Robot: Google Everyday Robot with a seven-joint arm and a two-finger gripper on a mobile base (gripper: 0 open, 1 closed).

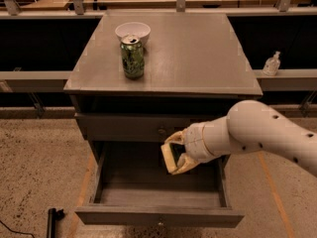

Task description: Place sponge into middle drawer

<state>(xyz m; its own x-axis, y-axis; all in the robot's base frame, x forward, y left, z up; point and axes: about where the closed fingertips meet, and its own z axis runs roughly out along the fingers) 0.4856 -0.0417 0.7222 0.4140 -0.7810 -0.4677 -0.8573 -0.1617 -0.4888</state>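
The robot's gripper needs to release the sponge, which hangs just above the drawer now, near the center of the open middle drawer's bottom [180, 175], a little toward the robot's white arm.
My gripper [176, 151] is shut on the sponge [170, 158], a small pale yellow block with a dark green face, held on edge between the two fingers. It hangs just above the right part of the open middle drawer [158, 195], the wide shallow tray pulled out from the grey cabinet. The gripper sits in front of the knobbed drawer front [138, 128] above. My white arm [257, 133] reaches in from the right.
On the cabinet top [198, 58] stand a green can [132, 56] and a white bowl [132, 31] behind it. A small clear bottle [271, 63] stands on the rail at right. A dark object [51, 221] lies on the speckled floor at lower left.
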